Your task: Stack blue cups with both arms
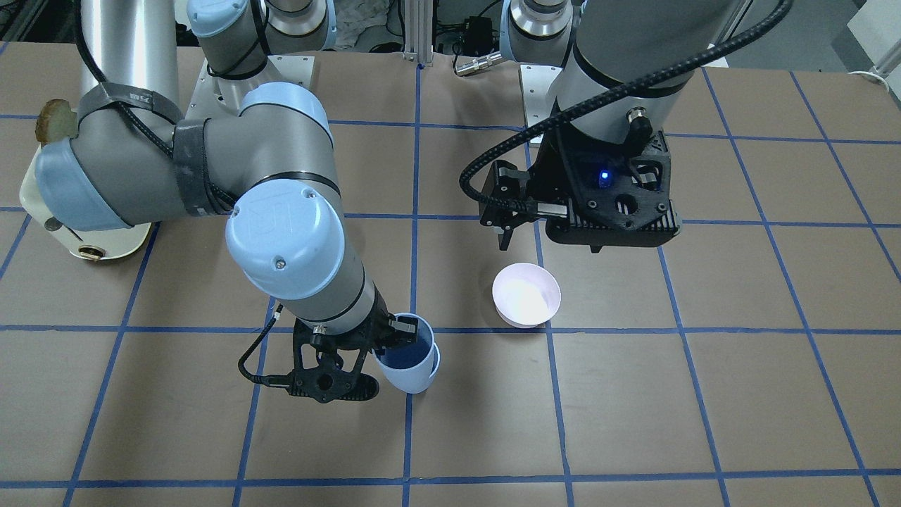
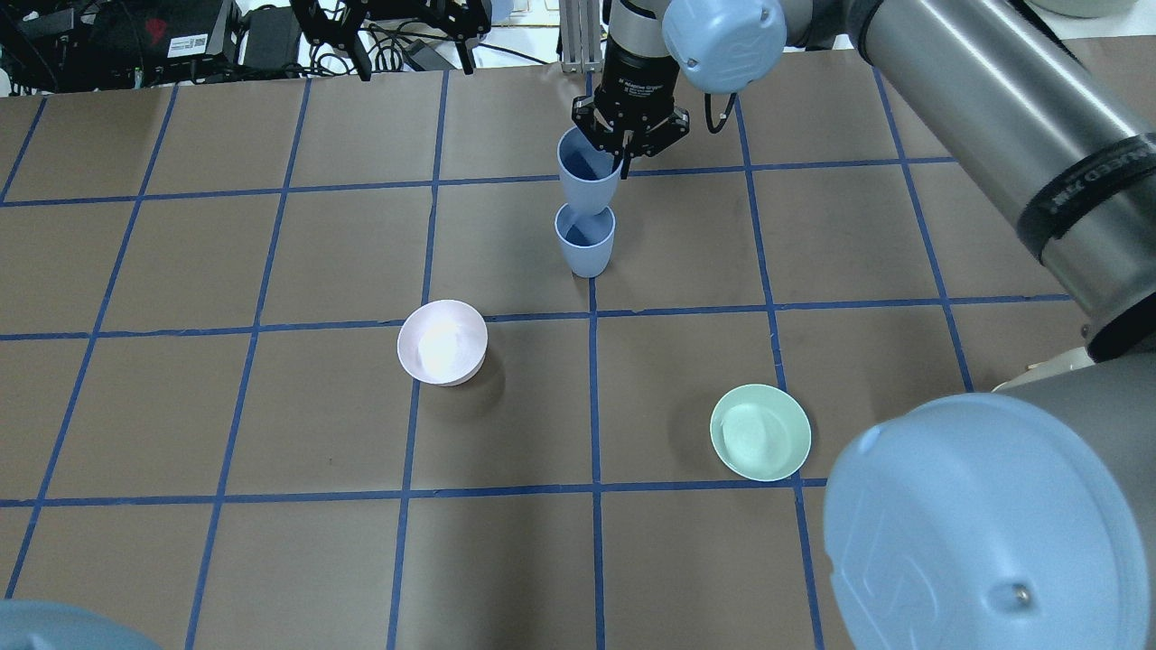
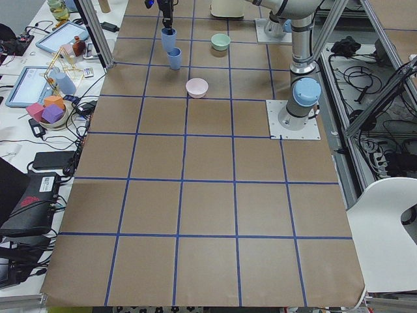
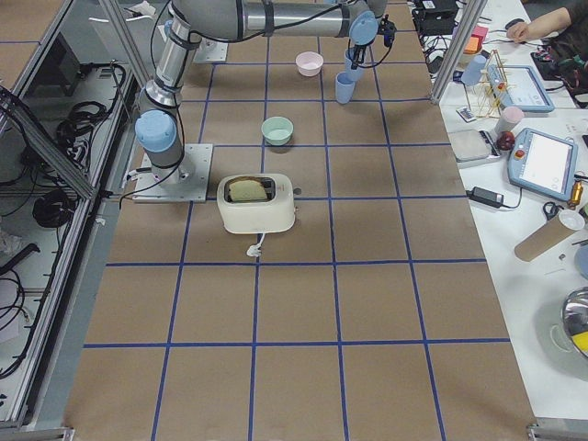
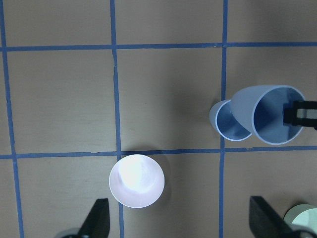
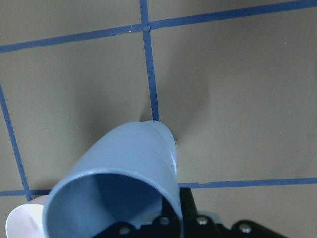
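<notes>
The blue cup in my right gripper will be set down inside the upright blue cup (image 1: 414, 351) (image 6: 157, 148) on the table.
My right gripper (image 2: 625, 143) is shut on the rim of one blue cup (image 2: 587, 185), with one finger inside and one outside. It holds the cup upright in the air. The cup's base is at the mouth of the second blue cup (image 2: 585, 242), which stands upright on the table; I cannot tell whether they touch. Both also show in the left wrist view, the held cup (image 5: 270, 116) and the standing cup (image 5: 229, 123). My left gripper (image 5: 181, 218) is open and empty, high above the table near the pink bowl.
A pale pink bowl (image 2: 442, 343) sits left of centre and a mint-green bowl (image 2: 760, 433) right of centre. A cream toaster (image 4: 257, 204) with toast stands near the right arm's base. Operators' gear lies along the table's far edge.
</notes>
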Controlling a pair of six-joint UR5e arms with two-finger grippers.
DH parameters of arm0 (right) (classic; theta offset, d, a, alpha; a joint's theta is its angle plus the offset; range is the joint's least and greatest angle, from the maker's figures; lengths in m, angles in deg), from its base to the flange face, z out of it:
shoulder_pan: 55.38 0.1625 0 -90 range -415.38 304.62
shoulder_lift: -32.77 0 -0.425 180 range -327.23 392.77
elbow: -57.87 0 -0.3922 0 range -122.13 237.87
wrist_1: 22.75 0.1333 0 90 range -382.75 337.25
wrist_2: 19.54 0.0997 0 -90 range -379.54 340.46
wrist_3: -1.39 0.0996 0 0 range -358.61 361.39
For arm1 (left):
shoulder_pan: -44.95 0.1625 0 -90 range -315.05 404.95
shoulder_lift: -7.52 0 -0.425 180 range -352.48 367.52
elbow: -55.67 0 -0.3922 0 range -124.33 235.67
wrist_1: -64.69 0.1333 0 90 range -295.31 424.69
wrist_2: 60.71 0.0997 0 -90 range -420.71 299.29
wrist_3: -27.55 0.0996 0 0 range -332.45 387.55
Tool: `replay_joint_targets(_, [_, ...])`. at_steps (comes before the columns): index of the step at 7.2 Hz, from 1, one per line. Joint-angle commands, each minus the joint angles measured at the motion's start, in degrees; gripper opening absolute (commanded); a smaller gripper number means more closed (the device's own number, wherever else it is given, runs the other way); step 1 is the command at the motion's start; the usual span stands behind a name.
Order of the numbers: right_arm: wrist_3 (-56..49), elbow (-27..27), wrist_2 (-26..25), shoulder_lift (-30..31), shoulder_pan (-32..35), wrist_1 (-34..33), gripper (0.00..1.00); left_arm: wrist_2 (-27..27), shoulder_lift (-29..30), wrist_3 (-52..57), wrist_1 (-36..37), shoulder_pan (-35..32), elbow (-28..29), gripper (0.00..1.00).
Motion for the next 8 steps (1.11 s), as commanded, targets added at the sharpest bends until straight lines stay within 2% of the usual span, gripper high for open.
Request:
replay_joint_targets(1, [0.4, 0.1, 0.0, -0.4, 0.8, 0.2, 0.00, 0.1, -0.4, -0.1, -0.1, 0.0, -0.2, 1.00])
replay_joint_targets(7, [-0.3, 0.6, -0.4, -1.8, 0.8, 0.4, 0.00, 0.8, -1.0, 0.0, 0.1, 0.1, -1.3, 1.00])
replay_joint_targets(8, [-0.4, 0.7, -0.2, -1.9, 0.8, 0.6, 0.25, 0.8, -1.0, 0.0, 0.1, 0.1, -1.3, 1.00])
